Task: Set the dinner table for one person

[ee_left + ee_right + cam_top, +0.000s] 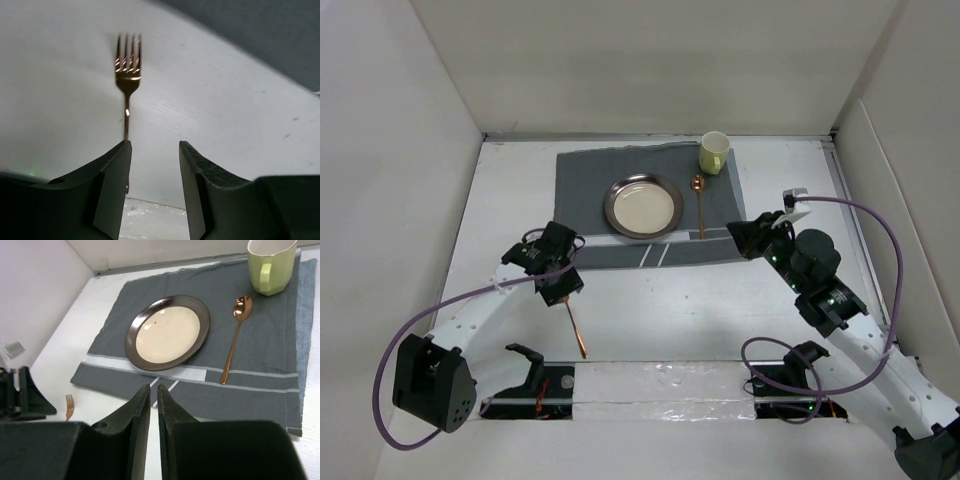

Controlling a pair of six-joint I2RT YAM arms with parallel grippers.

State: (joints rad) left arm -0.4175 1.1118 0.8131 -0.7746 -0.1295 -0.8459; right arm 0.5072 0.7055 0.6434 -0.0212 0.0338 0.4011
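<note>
The robot's left gripper will grip the copper fork's handle (572, 316) (126, 122), at the part behind the fork's teeth.
A copper fork (576, 330) lies on the white dinner table (720, 300) just in front of the grey placemat (580, 180). My left gripper (560, 288) hangs over its far end. In the left wrist view the gripper (155, 145) is open and the fork (127, 75) runs along the inner edge of the left finger (112, 185), not held. On the placemat are a brown-rimmed plate (643, 205), a copper spoon (699, 205) and a yellow-green mug (713, 152). My right gripper (740, 238) is shut and empty (153, 386) over the placemat's near right edge.
White walls enclose the table on the left, back and right. A glossy taped strip (650, 385) runs along the near edge between the arm bases. The right wrist view shows the plate (167, 332), spoon (235, 335), mug (270, 265) and fork tines (69, 402).
</note>
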